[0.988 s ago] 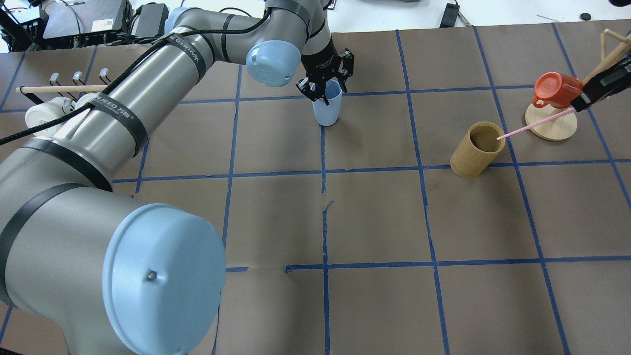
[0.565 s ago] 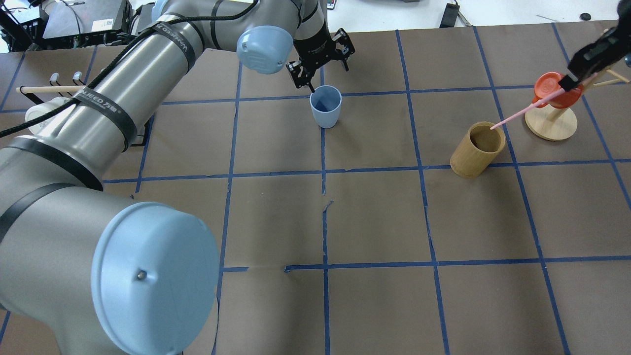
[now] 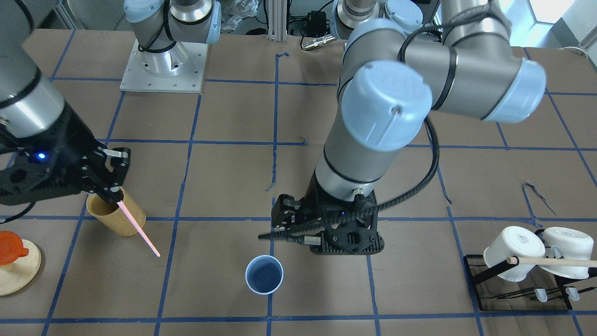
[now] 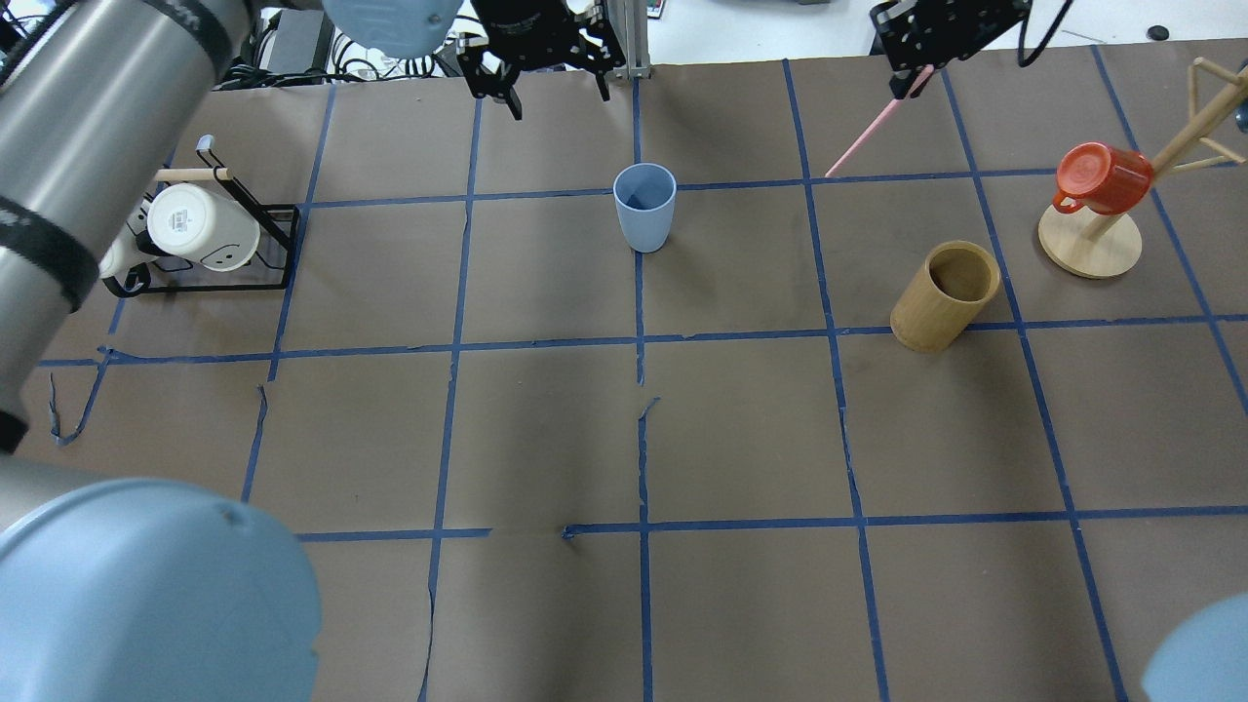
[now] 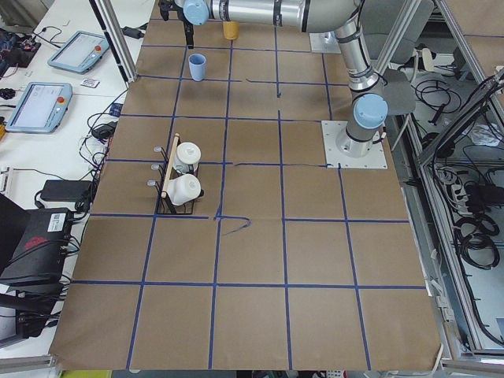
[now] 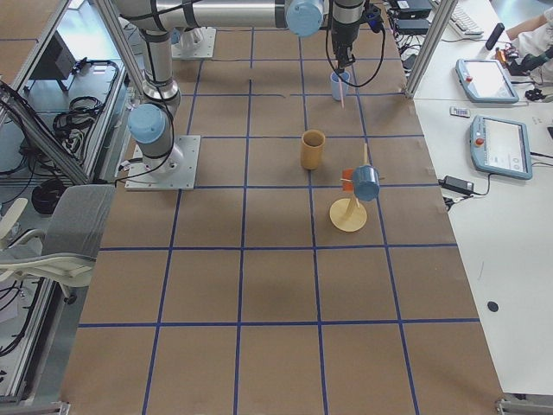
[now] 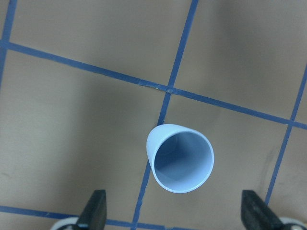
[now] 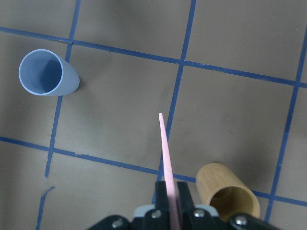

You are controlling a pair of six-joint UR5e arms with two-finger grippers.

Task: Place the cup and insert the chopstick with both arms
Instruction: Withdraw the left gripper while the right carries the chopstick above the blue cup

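Observation:
Next, my right gripper releases the pale-pink chopstick inside the light-blue cup (image 3: 266,269) (image 8: 43,73) that is standing on the blue tape line. The chopstick now hangs in the air beside the cup.
The light-blue cup (image 4: 644,207) stands upright and empty on a blue tape line, also in the front view (image 3: 264,274) and both wrist views (image 7: 180,158) (image 8: 48,73). My left gripper (image 4: 546,83) is open and empty, raised above and behind the cup; its fingers (image 7: 93,213) frame the bottom of the left wrist view. My right gripper (image 4: 921,63) is shut on the pale-pink chopstick (image 4: 868,132) (image 3: 138,227), which hangs tip-down in the air to the right of the cup (image 8: 165,153).
A tan wooden cylinder cup (image 4: 946,292) stands right of centre, below the right gripper in the front view (image 3: 114,212). A mug tree with a red mug (image 4: 1102,175) is at the far right. A black rack with white mugs (image 4: 200,224) is at the left.
My left gripper has let go of the cup, risen and drawn back from it. My right gripper has carried the chopstick from over the wooden cup leftward, toward the blue cup.

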